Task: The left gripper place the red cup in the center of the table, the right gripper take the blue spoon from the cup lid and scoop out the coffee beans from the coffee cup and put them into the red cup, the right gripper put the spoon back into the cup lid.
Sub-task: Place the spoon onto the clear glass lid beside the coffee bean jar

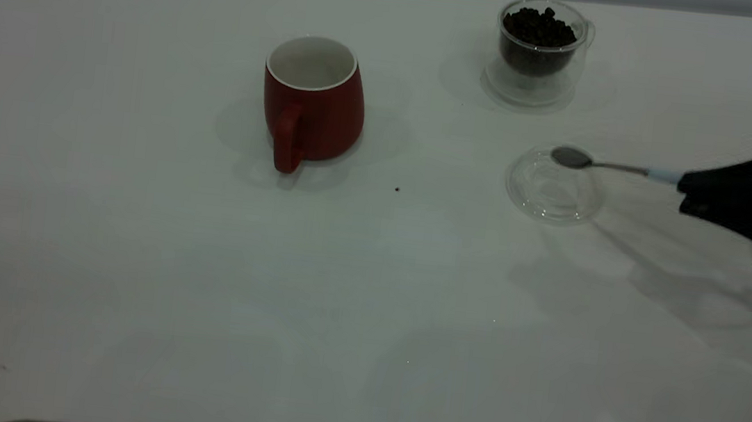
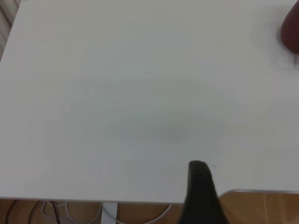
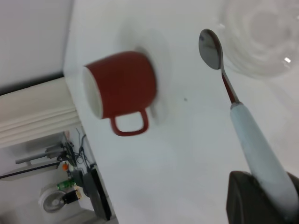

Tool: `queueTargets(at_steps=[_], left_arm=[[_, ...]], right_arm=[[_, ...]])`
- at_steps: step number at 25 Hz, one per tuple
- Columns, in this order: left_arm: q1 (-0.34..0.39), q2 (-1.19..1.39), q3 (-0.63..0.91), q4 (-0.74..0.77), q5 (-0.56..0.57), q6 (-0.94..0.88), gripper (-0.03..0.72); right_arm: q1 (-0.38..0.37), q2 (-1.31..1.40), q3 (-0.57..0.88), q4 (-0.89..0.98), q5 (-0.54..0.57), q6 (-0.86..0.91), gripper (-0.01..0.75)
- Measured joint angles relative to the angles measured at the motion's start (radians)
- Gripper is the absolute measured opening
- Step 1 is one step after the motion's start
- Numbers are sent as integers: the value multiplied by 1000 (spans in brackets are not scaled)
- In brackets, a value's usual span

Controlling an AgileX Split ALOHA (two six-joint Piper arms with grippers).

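The robot's right gripper should set the blue spoon down across the cup lid's rim [image 1: 600,184] [image 3: 283,66] nearest that gripper, with the spoon's bowl inside. The spoon's bowl now hangs in the air, short of the rim opposite that gripper.
The red cup [image 1: 314,103] stands upright on the table [image 1: 134,248], left of the middle, handle towards the front. It also shows in the right wrist view [image 3: 124,86] and at the edge of the left wrist view [image 2: 292,28]. My right gripper [image 1: 689,188] is shut on the pale handle of the blue spoon [image 1: 615,167]. The spoon's empty bowl hangs in the air, short of the cup lid's rim opposite my right gripper. The coffee cup [image 1: 536,74] with coffee beans [image 1: 539,25] stands behind the lid. My left gripper [image 2: 201,186] is over the table's front edge, away from everything.
One dark speck [image 1: 397,189] lies on the table between the red cup and the lid. In the right wrist view the spoon [image 3: 247,135] points between the red cup and the lid [image 3: 264,32]. The table edge and floor show in the left wrist view.
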Motion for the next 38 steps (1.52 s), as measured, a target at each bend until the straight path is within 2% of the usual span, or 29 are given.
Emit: queueTargets(at_steps=[15, 30, 34, 38], left_arm=[[0, 0, 0, 0, 0, -1, 586], [0, 0, 0, 0, 0, -1, 586], [0, 0, 0, 0, 0, -1, 586], [0, 0, 0, 0, 0, -1, 586]], right_arm=[[0, 152, -162, 0, -3, -9, 102], [15, 170, -174, 0, 11, -28, 103], [24, 171, -180, 0, 47, -35, 152], [24, 171, -184, 0, 61, -39, 285]])
